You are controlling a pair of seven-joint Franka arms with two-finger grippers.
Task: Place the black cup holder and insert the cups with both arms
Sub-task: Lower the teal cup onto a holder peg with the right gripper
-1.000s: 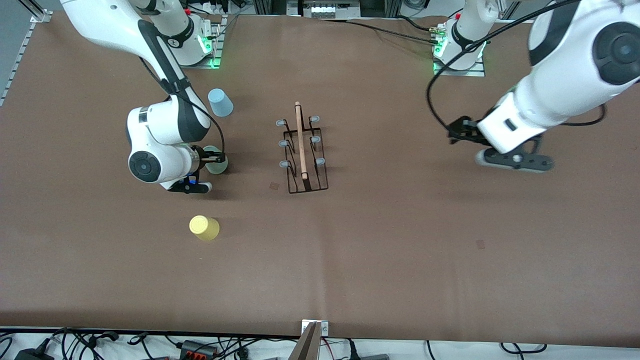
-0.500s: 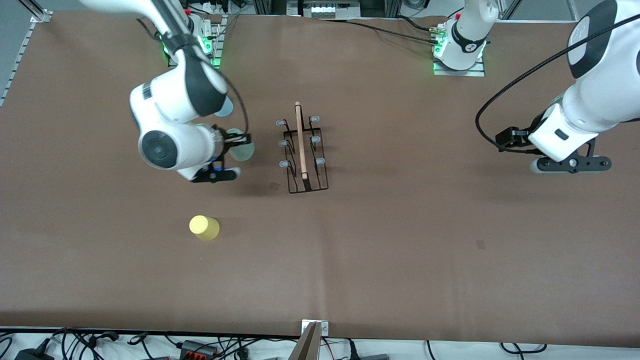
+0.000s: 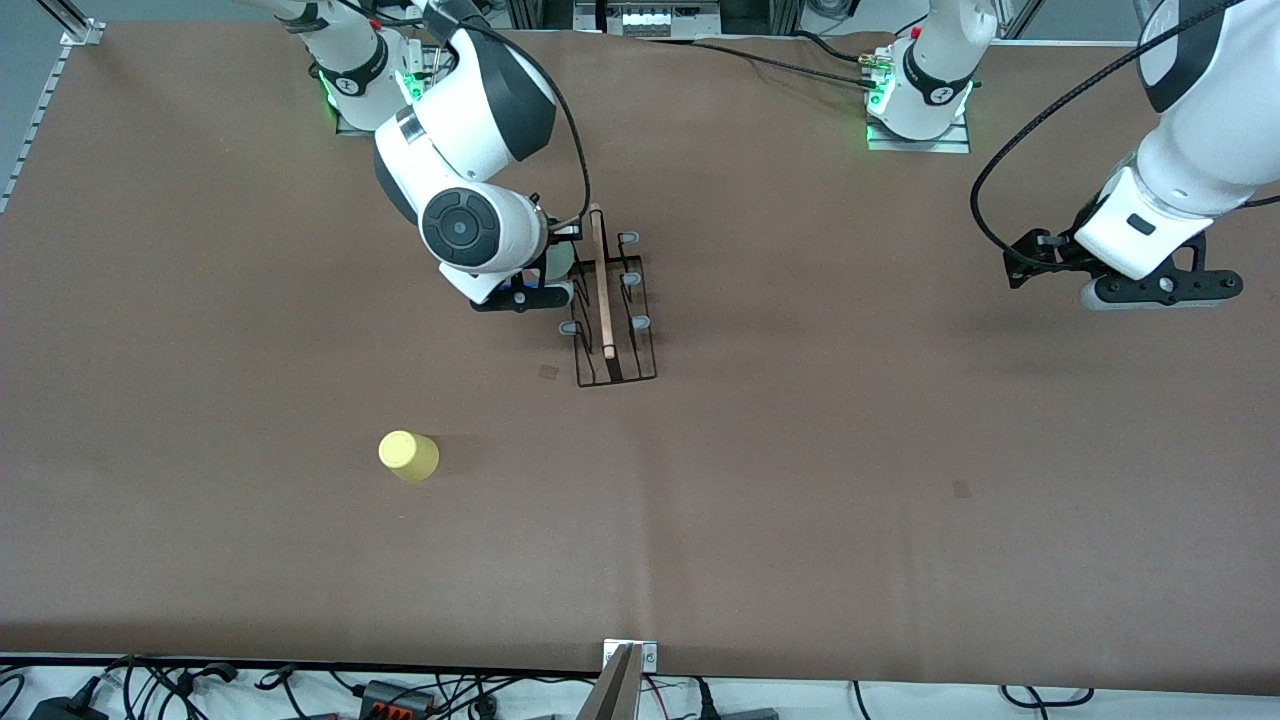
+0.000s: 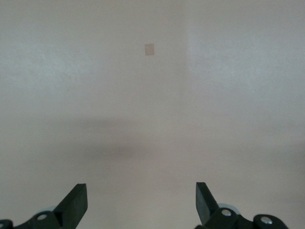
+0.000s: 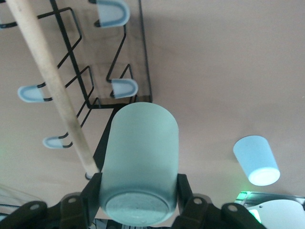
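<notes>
Next, my right gripper releases the pale grey-green cup on the holder's base-end peg (image 3: 569, 262) (image 5: 147, 112), on the side of the light blue cup.
The black cup holder (image 3: 612, 330) stands mid-table, its wooden rod handle (image 3: 600, 285) on top. My right gripper (image 3: 556, 268) is shut on the pale grey-green cup (image 3: 560, 258) and holds it over the holder's pegs at the end nearest the robots' bases. In the right wrist view, that cup (image 5: 140, 157) sits between the fingers (image 5: 183, 191), beside the rod (image 5: 47, 76) and above a pale-capped peg (image 5: 125, 87). The light blue cup (image 5: 256, 160) stands on the table close by; the right arm hides it in the front view. The yellow cup (image 3: 408, 455) lies nearer the front camera. My left gripper (image 3: 1160, 290) hangs open and empty (image 4: 140, 200) over bare table.
The arm bases (image 3: 372, 90) (image 3: 920, 100) stand along the table edge by the robots. A small dark patch (image 3: 549, 371) marks the cloth beside the holder, another (image 3: 961, 488) toward the left arm's end. Cables run along the edge nearest the front camera.
The right arm lifted the grey-green cup off the table and carried it over to the holder. The left arm drew back toward its own end of the table.
</notes>
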